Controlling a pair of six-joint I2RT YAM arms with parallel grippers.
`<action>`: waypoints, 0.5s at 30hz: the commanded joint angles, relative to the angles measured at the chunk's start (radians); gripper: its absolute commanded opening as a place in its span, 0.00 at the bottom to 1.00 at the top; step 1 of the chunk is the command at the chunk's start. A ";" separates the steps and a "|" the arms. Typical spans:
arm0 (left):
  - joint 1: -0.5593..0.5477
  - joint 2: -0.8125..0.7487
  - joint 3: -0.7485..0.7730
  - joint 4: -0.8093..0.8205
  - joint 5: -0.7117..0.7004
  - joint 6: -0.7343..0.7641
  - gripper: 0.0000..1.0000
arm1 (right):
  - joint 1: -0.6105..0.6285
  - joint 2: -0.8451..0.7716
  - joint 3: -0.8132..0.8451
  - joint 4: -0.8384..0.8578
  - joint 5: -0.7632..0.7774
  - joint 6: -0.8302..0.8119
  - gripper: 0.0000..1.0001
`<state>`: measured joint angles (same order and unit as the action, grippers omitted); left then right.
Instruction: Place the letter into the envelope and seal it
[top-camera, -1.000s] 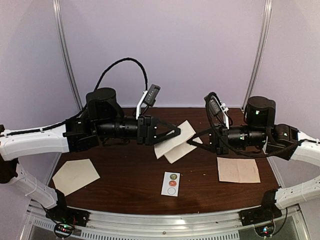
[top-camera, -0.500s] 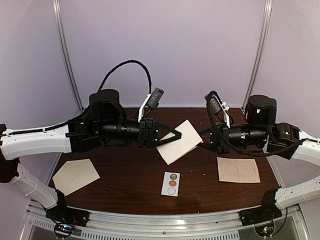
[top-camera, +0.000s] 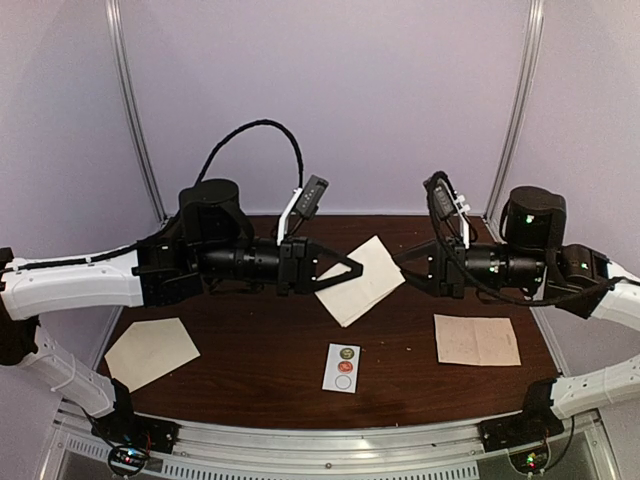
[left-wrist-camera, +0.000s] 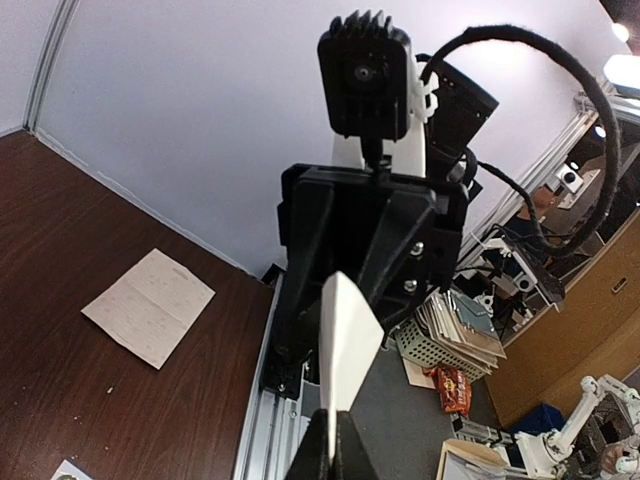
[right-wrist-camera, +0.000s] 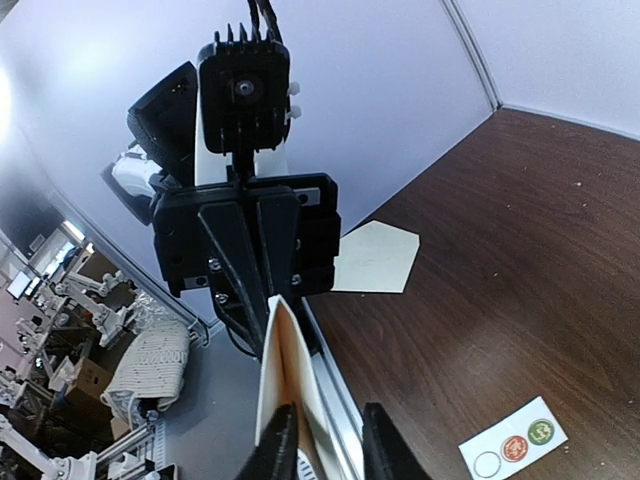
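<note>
The cream paper is slanted in my left gripper with its leaves spread, so I will use my right gripper to pinch its edge (top-camera: 391, 262) and straighten it, which frees my left gripper for the envelope.
My left gripper (top-camera: 355, 266) is shut on the left edge of a cream paper (top-camera: 360, 285) and holds it in the air above the table's middle. The left wrist view shows this paper (left-wrist-camera: 348, 330) edge-on, pinched between the fingertips (left-wrist-camera: 330, 425). It has two leaves (right-wrist-camera: 280, 360) joined at the far edge and spread toward my right gripper (right-wrist-camera: 325, 425). That gripper (top-camera: 405, 265) is open at the paper's right edge and grips nothing. The envelope (top-camera: 152, 350), cream with a triangular flap, lies flat at the table's left front. Whether the held paper is the letter I cannot tell.
A pinkish creased sheet (top-camera: 477, 340) with faint lines of writing (left-wrist-camera: 150, 305) lies flat at the right front. A small white card of round stickers (top-camera: 342, 367) lies at the middle front. The dark wooden table (top-camera: 260, 370) ends at a metal rail by the arm bases.
My left gripper has shut on the paper. The right gripper has opened, let go and drawn back to the right. The paper's two offset leaves now lie together.
</note>
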<state>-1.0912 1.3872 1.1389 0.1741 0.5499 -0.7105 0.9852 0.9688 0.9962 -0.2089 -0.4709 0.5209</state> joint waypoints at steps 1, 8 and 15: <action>-0.009 -0.045 -0.025 0.114 -0.076 0.016 0.00 | -0.006 -0.078 -0.001 0.048 0.192 0.042 0.32; -0.019 -0.091 -0.054 0.253 -0.375 -0.003 0.00 | -0.002 -0.180 -0.209 0.389 0.307 0.252 0.75; -0.044 -0.076 -0.073 0.341 -0.474 -0.020 0.00 | 0.052 -0.096 -0.207 0.483 0.340 0.295 0.81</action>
<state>-1.1183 1.3090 1.0851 0.4057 0.1623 -0.7200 1.0058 0.8322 0.7753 0.1619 -0.1764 0.7685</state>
